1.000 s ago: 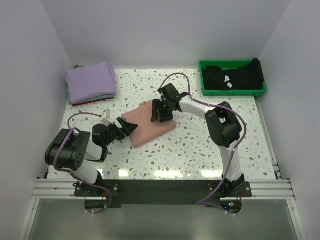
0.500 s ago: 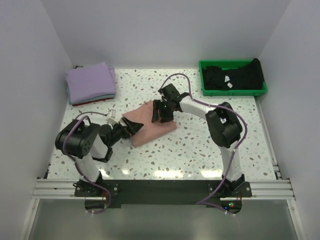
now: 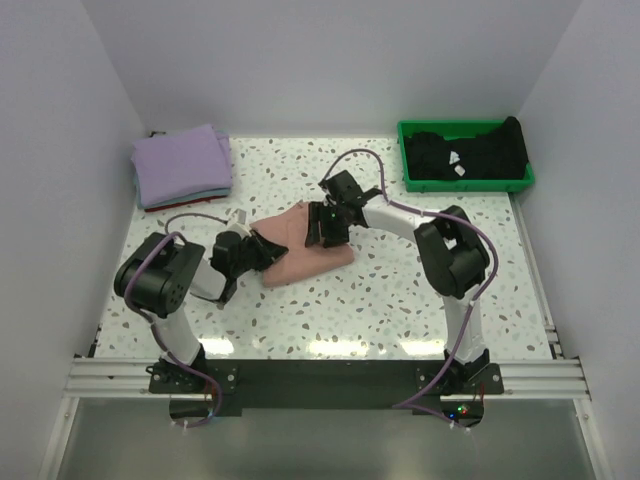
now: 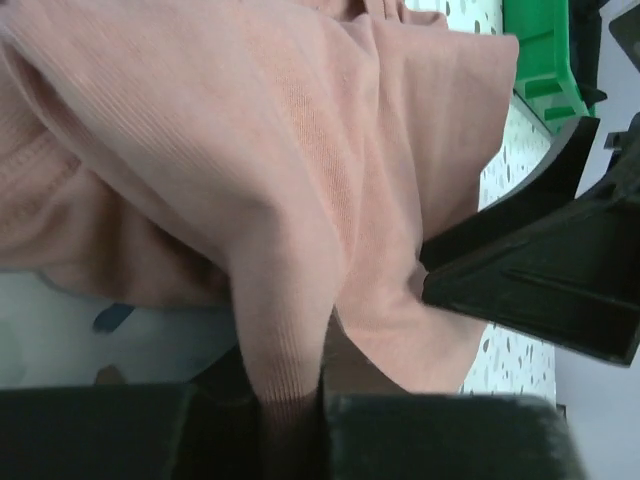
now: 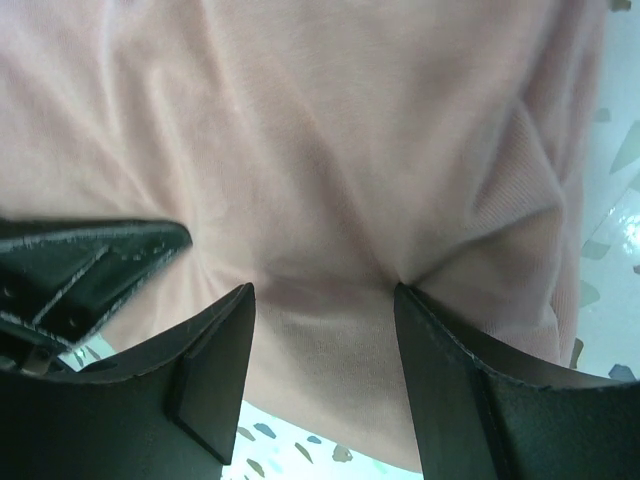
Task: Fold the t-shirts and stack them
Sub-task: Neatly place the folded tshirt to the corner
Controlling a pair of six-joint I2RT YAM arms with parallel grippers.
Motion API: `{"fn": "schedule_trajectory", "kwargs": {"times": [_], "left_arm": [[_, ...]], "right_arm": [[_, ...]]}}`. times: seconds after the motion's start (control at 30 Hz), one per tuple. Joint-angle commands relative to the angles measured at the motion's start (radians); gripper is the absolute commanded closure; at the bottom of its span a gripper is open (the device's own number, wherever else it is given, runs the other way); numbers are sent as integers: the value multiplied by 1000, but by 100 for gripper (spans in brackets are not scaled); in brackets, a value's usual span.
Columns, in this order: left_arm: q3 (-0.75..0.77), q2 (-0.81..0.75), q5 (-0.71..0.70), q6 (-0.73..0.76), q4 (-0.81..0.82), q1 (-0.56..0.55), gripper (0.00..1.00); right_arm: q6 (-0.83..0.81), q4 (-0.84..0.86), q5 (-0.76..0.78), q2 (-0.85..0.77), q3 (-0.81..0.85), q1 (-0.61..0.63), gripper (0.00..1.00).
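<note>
I need to use my left gripper to lay the salmon-pink t-shirt on top of the folded lavender t-shirt (image 3: 187, 167).
A salmon-pink t-shirt (image 3: 300, 245) lies partly folded in the middle of the speckled table. My left gripper (image 3: 262, 252) is at its left edge, shut on a fold of the pink cloth (image 4: 290, 330) that runs down between its jaws. My right gripper (image 3: 322, 228) stands open on top of the shirt (image 5: 330, 130), both fingertips (image 5: 235, 320) pressing into the cloth, with a flat stretch of it between them. A folded lavender t-shirt (image 3: 182, 165) tops a stack at the far left. Black t-shirts (image 3: 470, 150) lie heaped in the tray.
The green plastic tray (image 3: 468, 186) stands at the far right corner. White walls close in the table on three sides. Both arm bases sit at the near edge, on a metal rail.
My left gripper has slid right to the pink shirt's left edge and shut on it, bunching the cloth there. The right gripper has stayed open on the shirt.
</note>
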Motion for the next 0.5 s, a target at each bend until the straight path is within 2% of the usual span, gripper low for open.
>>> {"fn": "schedule_trajectory", "kwargs": {"times": [0.0, 0.07, 0.2, 0.33, 0.47], "left_arm": [[63, 28, -114, 80, -420, -11, 100], [135, 5, -142, 121, -559, -6, 100], [305, -11, -160, 326, -820, 28, 100], [584, 32, -188, 496, -1174, 32, 100], [765, 71, -252, 600, -1379, 32, 100]], "right_arm": [[6, -35, 8, -39, -48, 14, 38], [-5, -44, 9, -59, -60, 16, 38], [-31, -80, 21, -106, -79, 14, 38], [-49, -123, 50, -166, -114, 14, 38], [-49, -147, 64, -225, -148, 14, 38]]}}
